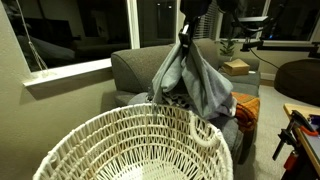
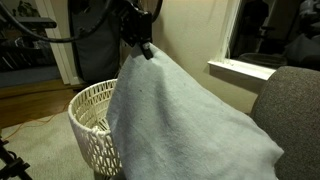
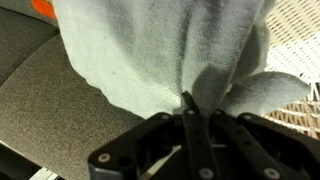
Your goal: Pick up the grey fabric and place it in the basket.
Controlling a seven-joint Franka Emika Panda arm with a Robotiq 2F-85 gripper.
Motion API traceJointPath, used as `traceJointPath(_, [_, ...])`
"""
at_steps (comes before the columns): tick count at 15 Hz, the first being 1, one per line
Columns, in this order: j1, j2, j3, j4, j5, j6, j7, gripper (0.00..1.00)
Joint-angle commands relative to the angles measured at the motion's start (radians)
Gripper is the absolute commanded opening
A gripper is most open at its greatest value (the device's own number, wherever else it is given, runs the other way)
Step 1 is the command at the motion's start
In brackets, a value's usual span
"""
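The grey fabric, now hanging above the grey sofa, will be let go by my gripper in the white woven basket, draped over its rim point(image 1: 186, 128) beside the sofa.
The grey fabric point(image 1: 193, 78) hangs bunched from my gripper point(image 1: 185, 40) above the grey sofa, behind the basket. In an exterior view it spreads wide as a blue-grey sheet point(image 2: 180, 120) below the gripper point(image 2: 145, 47). In the wrist view the fabric point(image 3: 160, 50) is pinched between my closed fingers point(image 3: 190, 105). The large white woven basket point(image 1: 120, 150) stands in front in an exterior view. It is partly hidden behind the fabric in the other exterior view point(image 2: 88, 108). Its lattice shows at the right of the wrist view point(image 3: 296, 40).
A grey sofa point(image 1: 135, 68) stands behind the basket, and its seat shows at the left of the wrist view point(image 3: 50, 110). A spotted white fabric point(image 1: 182, 100) and an orange cloth point(image 1: 245, 108) lie on the sofa. A window ledge point(image 1: 70, 72) is to the side.
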State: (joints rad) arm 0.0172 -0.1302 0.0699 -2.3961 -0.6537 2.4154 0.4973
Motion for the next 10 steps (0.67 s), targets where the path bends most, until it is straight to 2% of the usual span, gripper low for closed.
traceJointPath(1, [0.031, -0.041, 0.038, 0.025, 0.067, -0.065, -0.080, 0.03])
traceJointPath(10, [0.093, -0.022, 0.093, 0.136, 0.259, -0.144, -0.307, 0.03])
